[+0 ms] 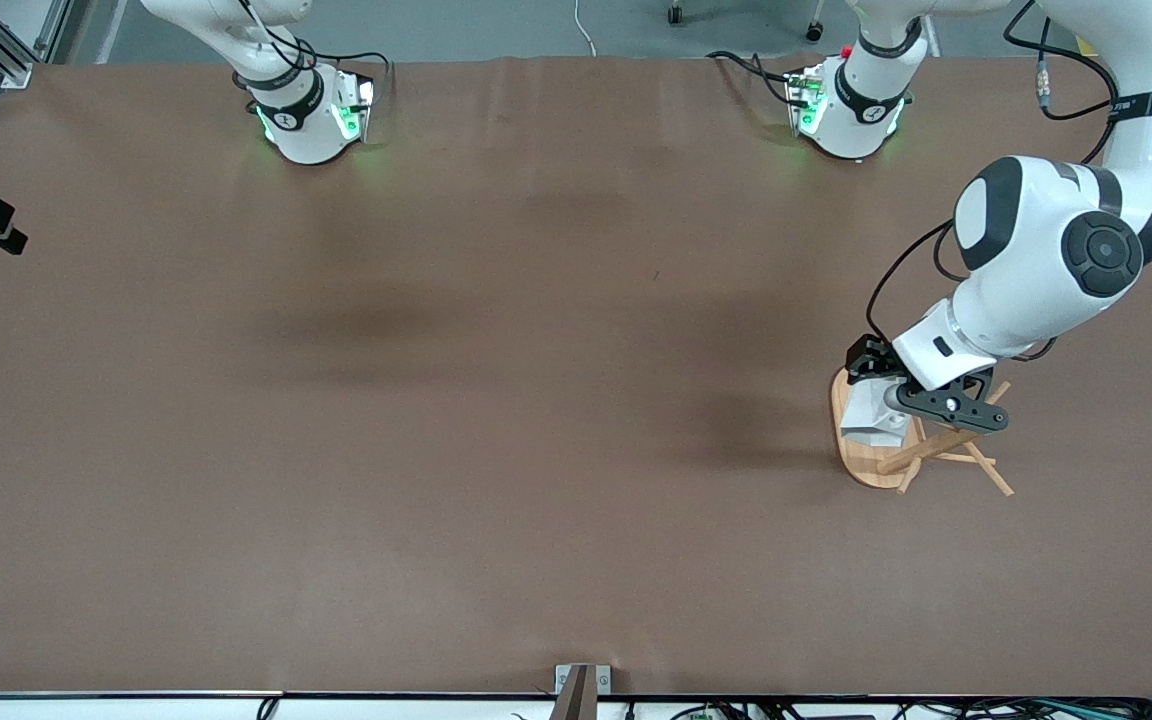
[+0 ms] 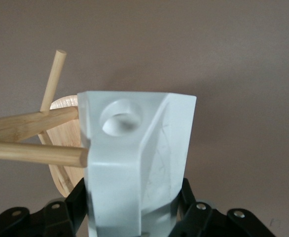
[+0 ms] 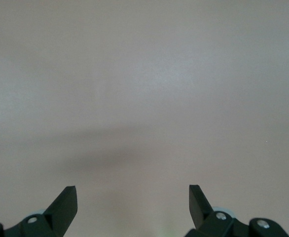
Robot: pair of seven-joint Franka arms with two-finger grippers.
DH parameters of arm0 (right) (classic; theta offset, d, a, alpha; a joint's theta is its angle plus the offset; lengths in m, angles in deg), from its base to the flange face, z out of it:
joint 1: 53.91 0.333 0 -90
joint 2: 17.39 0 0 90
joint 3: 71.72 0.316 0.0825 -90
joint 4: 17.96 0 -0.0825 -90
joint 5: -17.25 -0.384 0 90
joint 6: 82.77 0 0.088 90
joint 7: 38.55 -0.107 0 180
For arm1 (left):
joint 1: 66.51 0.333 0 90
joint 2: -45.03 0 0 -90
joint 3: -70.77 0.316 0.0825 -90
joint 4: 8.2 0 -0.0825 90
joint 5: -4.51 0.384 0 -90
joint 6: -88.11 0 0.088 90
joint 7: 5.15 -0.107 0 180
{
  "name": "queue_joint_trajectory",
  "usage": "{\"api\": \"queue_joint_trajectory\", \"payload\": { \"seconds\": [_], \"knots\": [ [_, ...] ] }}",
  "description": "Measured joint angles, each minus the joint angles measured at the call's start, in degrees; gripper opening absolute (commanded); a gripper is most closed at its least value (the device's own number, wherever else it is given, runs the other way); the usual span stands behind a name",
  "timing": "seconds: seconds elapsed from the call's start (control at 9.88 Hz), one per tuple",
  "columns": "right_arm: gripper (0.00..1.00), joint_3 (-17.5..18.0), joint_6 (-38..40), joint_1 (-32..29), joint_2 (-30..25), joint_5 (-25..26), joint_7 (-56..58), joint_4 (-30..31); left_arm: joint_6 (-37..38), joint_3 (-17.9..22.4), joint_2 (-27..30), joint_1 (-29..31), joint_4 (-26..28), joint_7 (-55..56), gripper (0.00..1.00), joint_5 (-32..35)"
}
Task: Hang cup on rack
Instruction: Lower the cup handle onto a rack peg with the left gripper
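Observation:
The bamboo rack's peg [image 1: 918,439] [image 2: 71,156] touches the handle of the white faceted cup. Next, my left gripper needs to slide the handle over the peg; it's too early to let go of the cup.
My left gripper [image 1: 886,398] is shut on the white faceted cup [image 1: 871,420] and holds it over the oval base of the bamboo rack [image 1: 936,448], which stands toward the left arm's end of the table. In the left wrist view the fingers [image 2: 75,200] clamp the cup [image 2: 134,163] on both sides, and its squarish handle with a round hole faces the camera. The tip of one rack peg [image 2: 36,153] touches the handle's edge and is not through the hole. My right gripper [image 3: 133,197] is open and empty over bare table. It is partly in the front view, at the left edge.
The brown table [image 1: 496,400] stretches wide toward the right arm's end. Both arm bases stand along the table's edge farthest from the front camera. A small metal bracket [image 1: 582,685] sits at the nearest edge.

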Motion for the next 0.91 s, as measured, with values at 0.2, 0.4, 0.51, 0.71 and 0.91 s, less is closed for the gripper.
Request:
{"api": "queue_joint_trajectory", "payload": {
  "seconds": [0.2,0.4,0.51,0.71,0.91],
  "knots": [
    [1.00,0.00,0.00,0.00,0.00,0.00,0.00,0.00,-0.03,0.02,-0.03,0.00,-0.11,0.00,0.01,-0.22],
    [1.00,0.00,-0.03,0.00,0.00,0.00,0.00,0.00,-0.09,0.93,-0.05,0.00,-0.15,0.00,0.01,-0.26],
    [1.00,0.00,-0.04,0.00,0.00,0.00,0.00,0.00,-0.09,1.53,-0.05,0.10,-0.18,-0.01,0.01,-0.33],
    [1.00,0.00,-0.04,0.00,0.02,0.00,0.00,0.00,-0.10,1.98,-0.32,0.84,-0.19,-0.31,0.02,-2.41],
    [1.00,0.00,-0.05,0.00,0.03,0.00,0.00,0.00,-1.29,2.03,-0.99,1.23,-0.20,-1.21,0.04,-4.22]
  ]
}}
